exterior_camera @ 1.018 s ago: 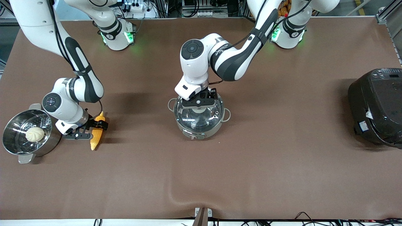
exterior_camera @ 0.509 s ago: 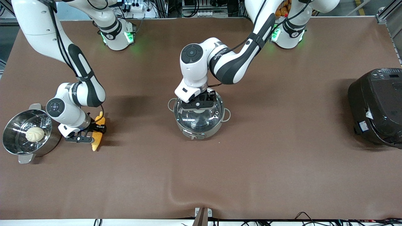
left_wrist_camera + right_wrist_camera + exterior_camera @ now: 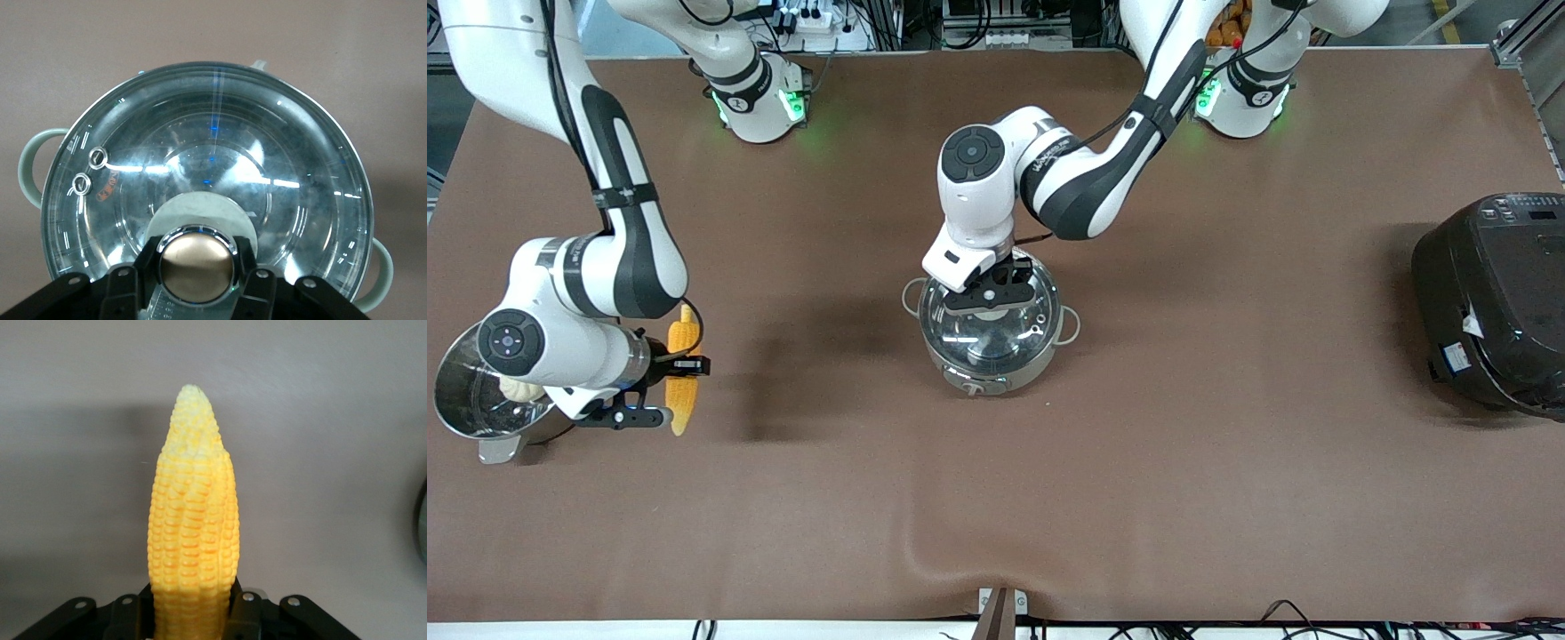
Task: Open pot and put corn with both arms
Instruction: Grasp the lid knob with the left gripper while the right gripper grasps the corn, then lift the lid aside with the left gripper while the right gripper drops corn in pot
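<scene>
My left gripper is to let go of the glass lid on the brown mat (image 3: 1203, 379) between the grey pot and the black cooker.
The grey pot (image 3: 991, 356) stands mid-table with its glass lid (image 3: 996, 333) on. My left gripper (image 3: 988, 298) is shut on the lid's copper-coloured knob (image 3: 197, 267), with a finger (image 3: 148, 257) pressed to each side of it. The lid (image 3: 213, 160) sits flat on the pot rim. My right gripper (image 3: 682, 380) is shut on the yellow corn (image 3: 681, 373) and holds it up over the table beside the steamer pot. In the right wrist view the corn (image 3: 193, 520) sticks out from between the jaws of the right gripper (image 3: 193, 617), tip away from them.
A steel steamer pot (image 3: 463, 418) sits at the right arm's end, mostly hidden by that arm, with a white bun (image 3: 516, 389) peeking out. A big black cooker (image 3: 1494, 302) stands at the left arm's end. A wrinkle in the brown mat (image 3: 925, 542) lies near the front edge.
My right gripper has lifted the corn off the table and swung it toward the steamer pot, the cob now straighter. My left gripper has settled slightly on the knob; the lid has not moved.
</scene>
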Robot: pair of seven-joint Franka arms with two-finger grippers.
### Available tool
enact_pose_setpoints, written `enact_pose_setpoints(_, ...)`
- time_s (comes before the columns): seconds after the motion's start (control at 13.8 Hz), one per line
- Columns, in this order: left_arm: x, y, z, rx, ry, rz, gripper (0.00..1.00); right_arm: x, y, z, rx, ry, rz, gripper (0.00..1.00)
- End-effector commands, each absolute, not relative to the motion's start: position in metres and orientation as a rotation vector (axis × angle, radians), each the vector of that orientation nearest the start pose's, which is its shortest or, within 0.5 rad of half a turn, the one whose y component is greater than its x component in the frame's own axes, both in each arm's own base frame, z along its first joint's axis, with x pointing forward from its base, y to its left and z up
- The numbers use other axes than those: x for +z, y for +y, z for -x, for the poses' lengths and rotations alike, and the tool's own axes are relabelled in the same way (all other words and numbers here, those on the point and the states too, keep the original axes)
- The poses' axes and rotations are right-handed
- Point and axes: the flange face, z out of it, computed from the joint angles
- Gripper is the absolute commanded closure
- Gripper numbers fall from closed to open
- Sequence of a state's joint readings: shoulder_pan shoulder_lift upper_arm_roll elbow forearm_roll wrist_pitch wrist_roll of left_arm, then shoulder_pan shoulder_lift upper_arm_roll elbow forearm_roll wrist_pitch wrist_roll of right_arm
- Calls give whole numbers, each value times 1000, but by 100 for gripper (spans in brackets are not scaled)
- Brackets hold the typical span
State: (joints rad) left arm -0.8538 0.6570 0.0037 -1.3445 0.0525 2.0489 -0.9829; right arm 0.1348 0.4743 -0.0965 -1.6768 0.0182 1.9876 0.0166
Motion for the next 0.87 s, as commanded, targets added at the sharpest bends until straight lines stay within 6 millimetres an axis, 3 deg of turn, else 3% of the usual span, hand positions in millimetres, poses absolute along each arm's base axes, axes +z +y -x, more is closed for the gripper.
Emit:
enact_pose_setpoints(0.0,384,-547,-490,-123,-240,3191,100,328,63,-655,232,-67,3172,67)
enact_pose_setpoints(0.07,403,-536,-499,-140,-280,3206,100,331,67,-656,222,-70,3169,67)
enact_pose_setpoints(0.22,441,-505,-515,-132,-360,3204,100,351,95,-652,176,-145,3166,64)
enact_pose_setpoints(0.36,488,-452,-544,-163,-498,3207,100,376,138,-648,110,-205,3160,64)
enact_pose_setpoints(0.44,499,-419,-564,-151,-592,3190,100,390,179,-641,76,-199,3161,64)
enact_pose_setpoints(0.51,500,-382,-585,-123,-689,3156,100,399,224,-630,64,-147,3168,64)
enact_pose_setpoints(0.65,480,-310,-626,-85,-847,3077,100,412,305,-605,12,29,3164,64)
enact_pose_setpoints(0.8,439,-240,-658,-21,-926,2997,100,398,393,-567,-9,200,3165,64)
